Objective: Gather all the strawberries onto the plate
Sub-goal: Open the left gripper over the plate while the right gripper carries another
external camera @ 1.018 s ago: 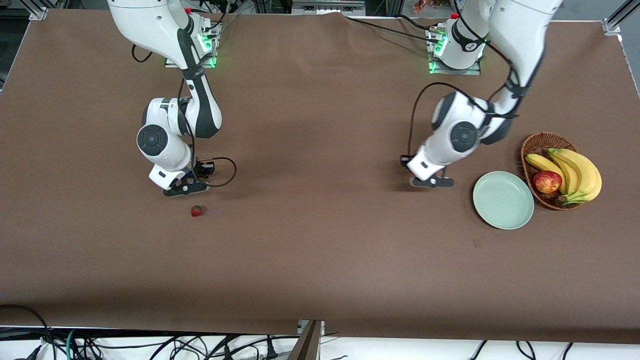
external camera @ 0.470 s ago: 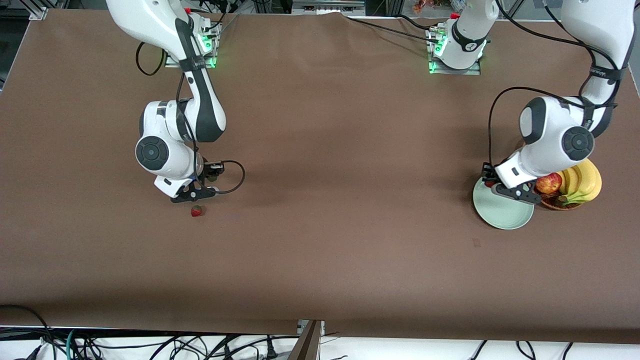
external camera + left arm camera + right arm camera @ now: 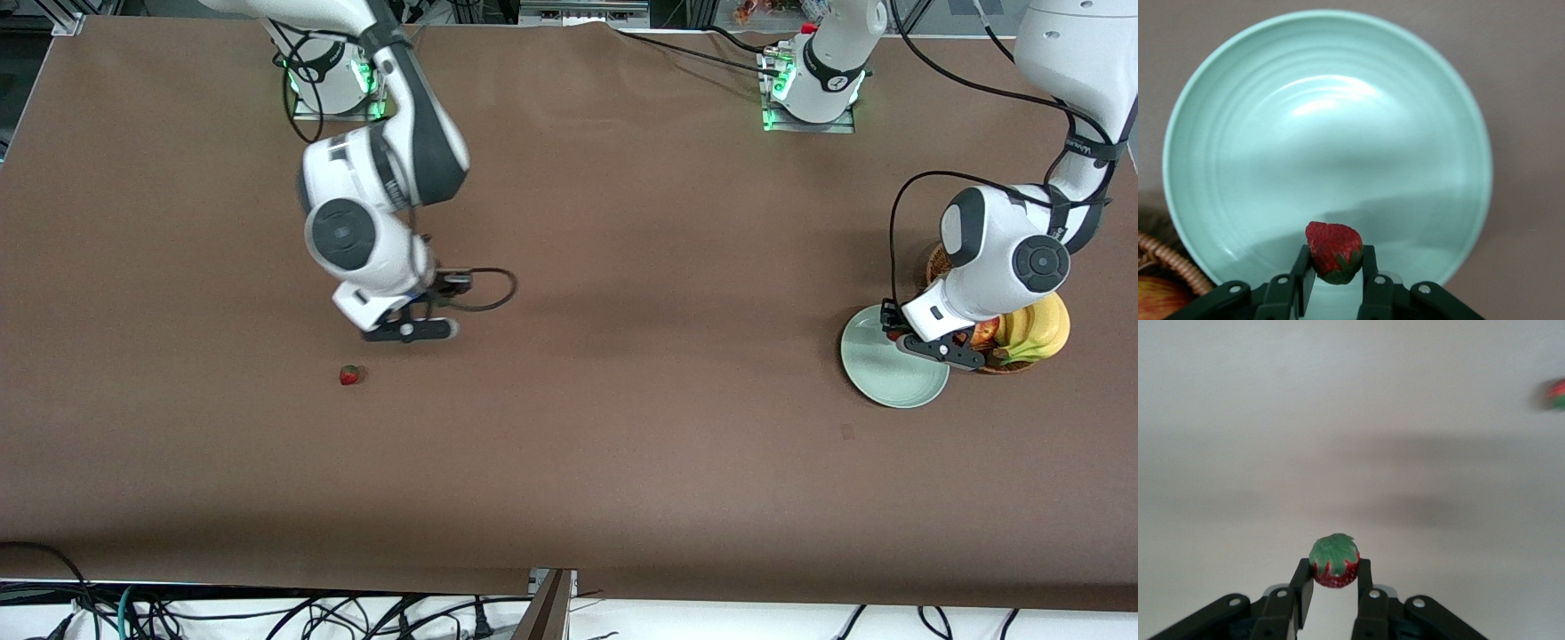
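Note:
I will set the strawberry in my right gripper free on the bare table (image 3: 673, 310) between the lone strawberry and the plate, a bit closer to the plate.
My left gripper (image 3: 892, 331) is shut on a strawberry (image 3: 1333, 251) and holds it just above the pale mint-green plate (image 3: 880, 379), in from the plate's rim; the plate (image 3: 1325, 133) holds nothing. My right gripper (image 3: 433, 302) is shut on a second strawberry (image 3: 1335, 561), leafy top up, above bare table. A third strawberry (image 3: 350, 375) lies on the table toward the right arm's end, nearer the front camera than the right gripper; it also shows blurred in the right wrist view (image 3: 1557, 393).
A brown wicker basket (image 3: 935, 264) with bananas (image 3: 1036, 327) and a red-yellow apple (image 3: 983, 334) stands beside the plate, at the left arm's end of the table. The basket rim (image 3: 1168, 259) and the apple (image 3: 1157, 301) show in the left wrist view.
The left arm swung from mid-table to above the plate with its strawberry. The right gripper rose from the table with a strawberry and moved toward the left arm's end. The third strawberry stayed put.

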Robot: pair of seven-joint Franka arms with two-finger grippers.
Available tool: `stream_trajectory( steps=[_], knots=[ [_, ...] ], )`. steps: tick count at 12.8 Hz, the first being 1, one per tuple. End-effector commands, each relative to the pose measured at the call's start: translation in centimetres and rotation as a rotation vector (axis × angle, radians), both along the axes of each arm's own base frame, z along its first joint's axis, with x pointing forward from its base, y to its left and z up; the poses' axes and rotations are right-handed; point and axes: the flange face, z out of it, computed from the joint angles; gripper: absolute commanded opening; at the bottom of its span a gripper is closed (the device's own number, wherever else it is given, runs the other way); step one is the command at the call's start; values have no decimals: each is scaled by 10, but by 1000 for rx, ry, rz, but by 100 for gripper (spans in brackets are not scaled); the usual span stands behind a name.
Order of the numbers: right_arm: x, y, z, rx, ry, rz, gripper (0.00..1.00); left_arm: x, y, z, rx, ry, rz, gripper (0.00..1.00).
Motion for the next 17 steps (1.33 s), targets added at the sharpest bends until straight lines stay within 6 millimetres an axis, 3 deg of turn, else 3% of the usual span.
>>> stream_trajectory(
  steps=[1, 2, 3, 4, 6, 10, 13, 14, 16, 17],
  knots=[
    [-13, 103, -19, 36, -27, -114, 14, 3, 19, -3, 16, -7, -20, 25],
    [-18, 135, -27, 83, -45, -166, 14, 5, 19, -1, 16, -11, -24, 47],
    [-26, 162, -38, 131, -61, -206, 15, 9, 19, 5, 18, -23, -26, 81],
    [-36, 186, -50, 185, -78, -249, 15, 14, 17, 10, 17, -34, -31, 100],
    [-51, 223, -72, 302, -126, -353, 16, 21, 0, 15, 10, -43, -53, 100],
    [-66, 272, -112, 492, -171, -535, 23, 28, -67, 17, -83, -44, 34, 100],
    [-80, 284, -136, 559, -211, -575, 30, 23, -121, 19, -97, 0, 122, 100],
    [-81, 285, -137, 555, -208, -573, 39, 23, -137, 21, -104, 1, 130, 100],
    [-78, 284, -124, 565, -210, -571, 58, 23, -138, 19, -98, 5, 101, 100],
    [-77, 282, -122, 540, -191, -564, 62, 23, -138, 18, -98, 8, 98, 100]
  ],
)
